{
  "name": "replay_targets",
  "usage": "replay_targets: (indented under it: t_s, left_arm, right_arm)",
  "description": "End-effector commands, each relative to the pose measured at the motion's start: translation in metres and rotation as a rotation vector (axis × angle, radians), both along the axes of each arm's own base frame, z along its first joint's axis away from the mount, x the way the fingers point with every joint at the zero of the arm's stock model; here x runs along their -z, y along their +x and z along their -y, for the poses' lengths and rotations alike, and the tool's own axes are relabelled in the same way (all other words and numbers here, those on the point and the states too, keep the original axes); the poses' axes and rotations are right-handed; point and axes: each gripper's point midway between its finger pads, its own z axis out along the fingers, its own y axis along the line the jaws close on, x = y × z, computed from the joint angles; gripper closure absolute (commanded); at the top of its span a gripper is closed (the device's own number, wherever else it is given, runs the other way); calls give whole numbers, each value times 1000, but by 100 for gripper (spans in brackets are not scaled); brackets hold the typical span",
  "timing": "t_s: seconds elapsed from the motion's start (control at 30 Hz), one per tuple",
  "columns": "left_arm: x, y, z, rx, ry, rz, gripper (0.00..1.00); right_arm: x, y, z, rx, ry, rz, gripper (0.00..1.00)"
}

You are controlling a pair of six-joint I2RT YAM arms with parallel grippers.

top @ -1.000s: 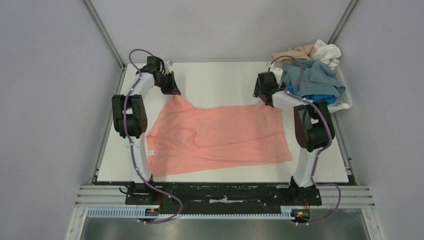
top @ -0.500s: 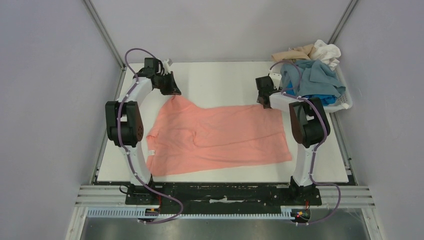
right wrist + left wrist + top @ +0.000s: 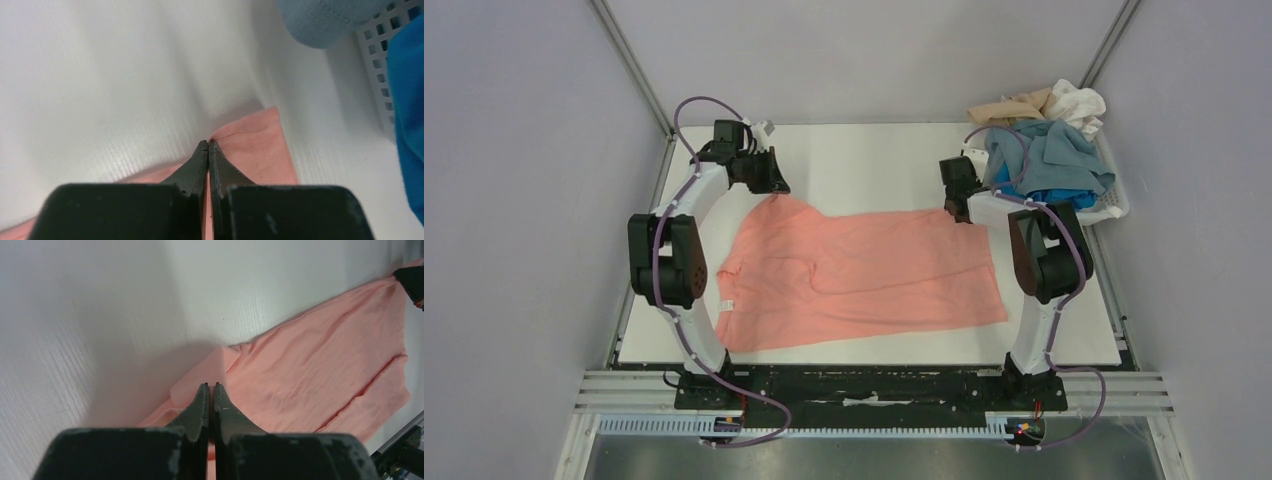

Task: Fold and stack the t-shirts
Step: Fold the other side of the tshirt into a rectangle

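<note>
My left gripper is to let go of the t-shirt's far corner on the near folded cloth, just inward of the white neck label [image 3: 777, 304].
A salmon-pink t-shirt [image 3: 864, 270] lies spread across the white table [image 3: 864, 160], its white neck label [image 3: 728, 306] at the near left. My left gripper [image 3: 773, 191] is shut on the shirt's far-left corner [image 3: 220, 360], the cloth pinched between the fingertips. My right gripper [image 3: 957, 210] is shut on the far-right hem corner [image 3: 250, 135], stitching showing beside the jaws. More t-shirts are heaped at the back right: grey-blue [image 3: 1049, 155], bright blue [image 3: 1059, 195], beige [image 3: 1009, 107], white [image 3: 1079, 102].
A white plastic basket [image 3: 1112, 205] under the heap stands on the table's right rear corner, close to my right arm; its lattice wall [image 3: 382, 60] shows in the right wrist view. Grey walls enclose the table. A metal rail [image 3: 874, 390] runs along the near edge.
My right gripper has closed from open onto the shirt's far-right hem corner. The left arm has shifted a little, its gripper still pinching the far-left corner.
</note>
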Motion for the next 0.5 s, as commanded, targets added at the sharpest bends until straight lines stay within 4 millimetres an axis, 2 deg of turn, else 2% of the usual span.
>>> replay_targets:
  t_s: [0.0,0.23,0.37,0.47]
  left_arm:
    - [-31,-10,18,154,11,148,98]
    - [-36,-45,37,246,86,188,98]
    - [-43,-69,35,209,79,225,98]
    - [-47,-87,29,141,85,235,98]
  right_arm:
    - [-53,9,-17,-98,3,119,100]
    - [-67,-22,-45,-260,43,123,100]
    - [-77,-47,-48,-283,39,135,100]
    - [-80,-65,-41,-276,37,140,100]
